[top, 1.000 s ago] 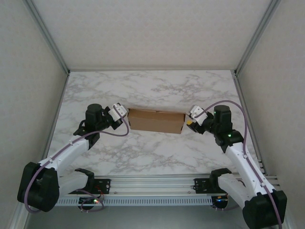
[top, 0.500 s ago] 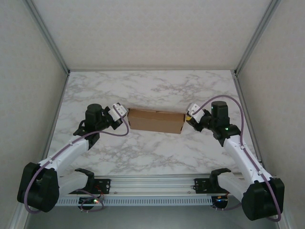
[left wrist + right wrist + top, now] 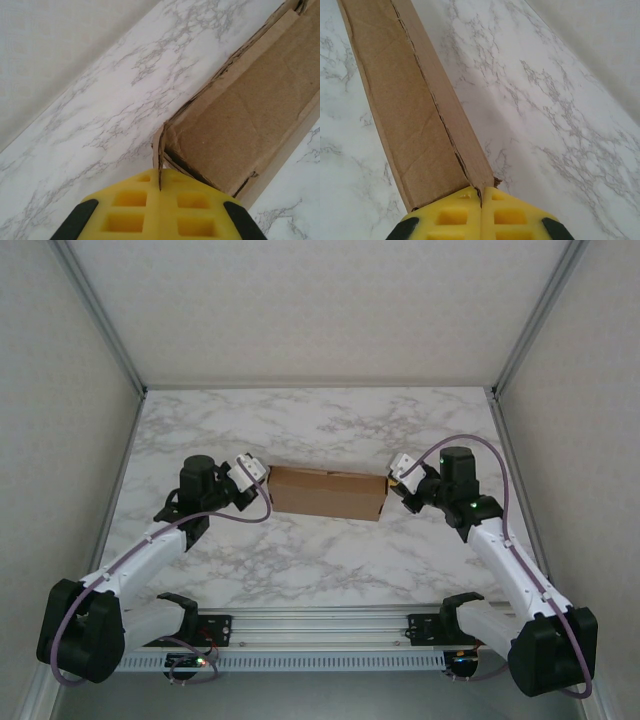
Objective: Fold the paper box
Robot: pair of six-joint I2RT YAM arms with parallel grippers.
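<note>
The edge of the box's open end is outside my left gripper's pinch on the box's flap, so I should open wide and close around the flap and edge together point(image 3: 160, 145).
The paper box point(image 3: 328, 493) is a closed, flat brown cardboard box lying mid-table, its long side running left to right. My left gripper point(image 3: 264, 483) is at the box's left end. In the left wrist view its yellow fingers point(image 3: 125, 205) are pressed together on a thin upright cardboard flap point(image 3: 159, 155) at the corner of the paper box point(image 3: 245, 110). My right gripper point(image 3: 392, 486) is at the right end. In the right wrist view the right gripper point(image 3: 481, 197) is shut on the end wall edge of the paper box point(image 3: 405, 110), by a split seam.
White marble tabletop point(image 3: 320, 425) stretches bare behind the box, with more bare marble point(image 3: 330, 560) in front. Grey walls with metal posts point(image 3: 100, 315) enclose the left, back and right. The arm mounting rail point(image 3: 320, 625) runs along the near edge.
My right gripper has moved slightly left to the box's right end and shut on its edge. The left gripper and the box have not moved.
</note>
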